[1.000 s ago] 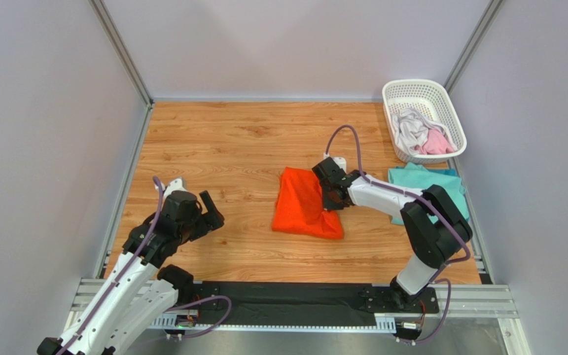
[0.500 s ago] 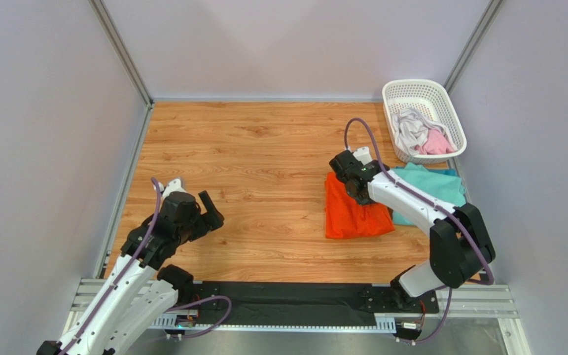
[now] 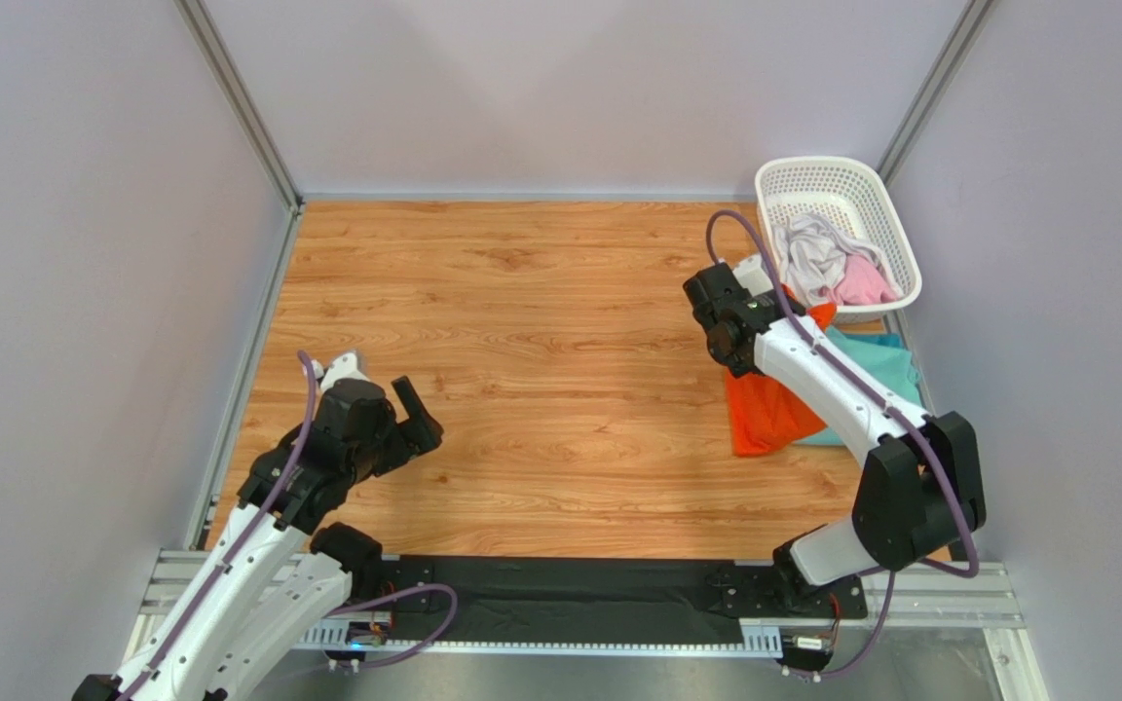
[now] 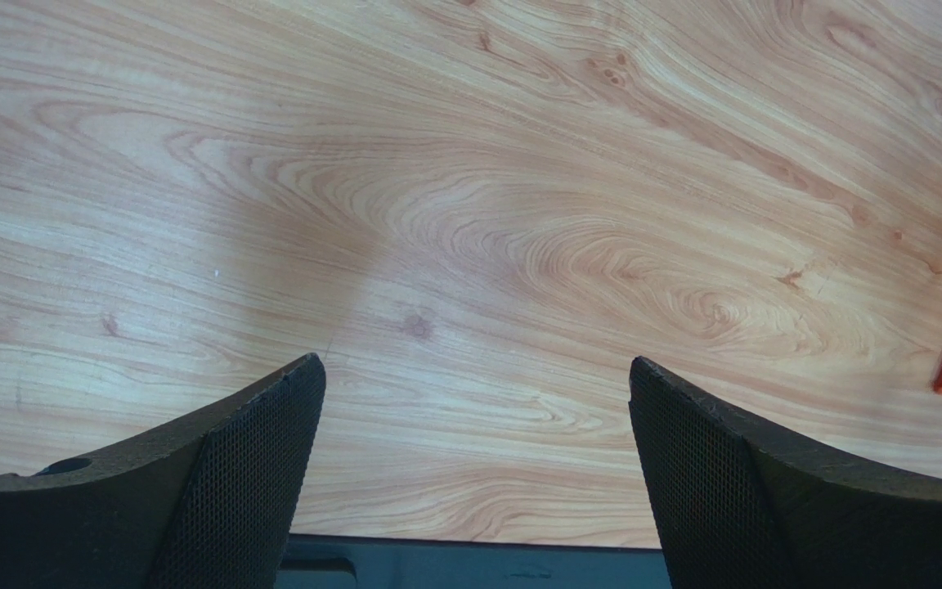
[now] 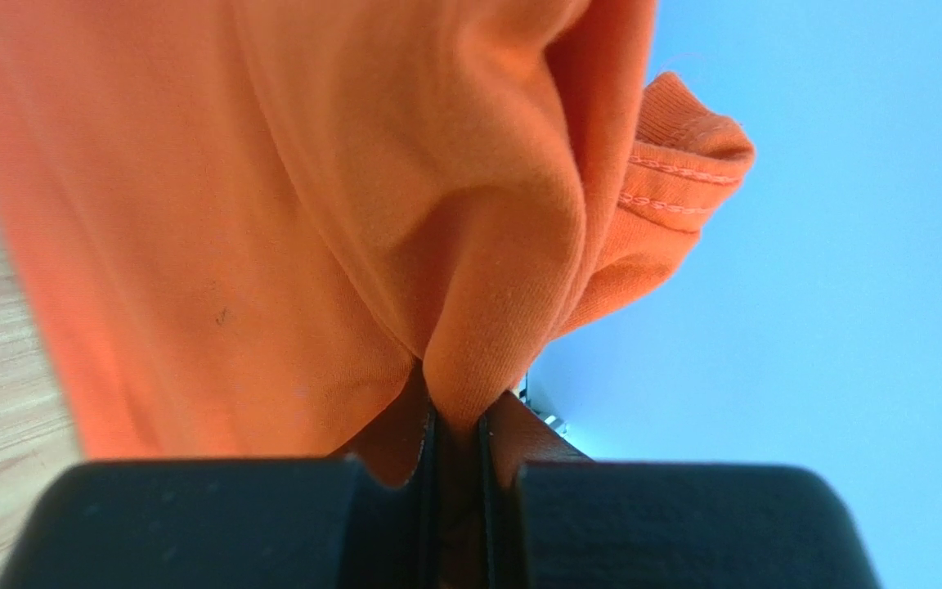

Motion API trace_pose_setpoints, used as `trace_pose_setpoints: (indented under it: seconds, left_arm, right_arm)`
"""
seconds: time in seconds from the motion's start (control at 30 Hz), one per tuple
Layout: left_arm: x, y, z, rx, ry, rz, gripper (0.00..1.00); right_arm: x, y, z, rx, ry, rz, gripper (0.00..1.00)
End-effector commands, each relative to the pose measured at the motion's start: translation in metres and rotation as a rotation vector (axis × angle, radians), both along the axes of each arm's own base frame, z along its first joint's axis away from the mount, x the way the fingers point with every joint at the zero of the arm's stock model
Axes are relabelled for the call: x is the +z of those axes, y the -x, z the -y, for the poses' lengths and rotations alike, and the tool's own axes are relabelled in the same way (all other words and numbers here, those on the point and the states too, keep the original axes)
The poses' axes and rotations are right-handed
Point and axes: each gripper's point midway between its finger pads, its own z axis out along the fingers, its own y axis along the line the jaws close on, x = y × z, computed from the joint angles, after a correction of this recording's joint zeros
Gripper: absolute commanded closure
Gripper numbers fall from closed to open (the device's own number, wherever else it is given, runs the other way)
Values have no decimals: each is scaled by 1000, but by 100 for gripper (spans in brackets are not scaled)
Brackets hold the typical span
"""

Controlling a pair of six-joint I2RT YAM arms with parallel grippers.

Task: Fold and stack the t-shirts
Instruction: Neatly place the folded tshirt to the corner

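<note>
Next, my right gripper lets go of the orange t-shirt on top of the teal t-shirt [image 3: 847, 381] in front of the basket.
My right gripper [image 3: 754, 324] is shut on a fold of the folded orange t-shirt [image 3: 766, 409], which hangs and trails partly over the teal t-shirt [image 3: 889, 365] lying flat at the right edge. In the right wrist view the orange cloth [image 5: 316, 209] is pinched between my jaws, with the wall and bare wood [image 5: 832, 307] behind it. A grey-white t-shirt [image 3: 811, 251] and a pink t-shirt [image 3: 863, 281] lie crumpled in the basket. My left gripper [image 3: 409, 416] is open and empty above bare wood at the left; its fingers [image 4: 243, 473] frame only table.
The white lattice basket [image 3: 779, 183] stands at the back right corner, just beyond my right gripper. Grey walls enclose the wooden table [image 3: 523, 322]. A black rail [image 3: 567, 592] runs along the near edge.
My right gripper has dragged the orange t-shirt from the table's middle to the right and back, onto the teal t-shirt. The left arm has not moved.
</note>
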Motion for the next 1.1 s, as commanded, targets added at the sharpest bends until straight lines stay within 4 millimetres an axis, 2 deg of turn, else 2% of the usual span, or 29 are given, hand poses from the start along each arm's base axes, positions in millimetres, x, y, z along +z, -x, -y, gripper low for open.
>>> trace_pose_setpoints:
  seconds: [0.0,0.3,0.6,0.8,0.97,1.0,1.07]
  left_arm:
    - [6,-5,3,-9,15,32,0]
    - [7,-4,0,4,16,46,0]
    - [7,-4,-1,10,19,54,0]
    - [7,-3,0,8,22,53,0]
    - [7,-3,0,7,22,51,0]
    - [6,-3,0,5,22,51,0]
    - [7,-3,0,5,25,52,0]
  right_arm:
    - [40,-8,4,27,27,70,100]
    - [73,-2,0,44,-58,129,100]
    - [91,0,7,36,-147,171,100]
    - [86,0,24,2,-148,148,100]
    - [67,-6,47,-67,-121,116,100]
    - [63,-5,57,-98,-118,115,100]
    - [54,-12,64,-110,-145,120,100]
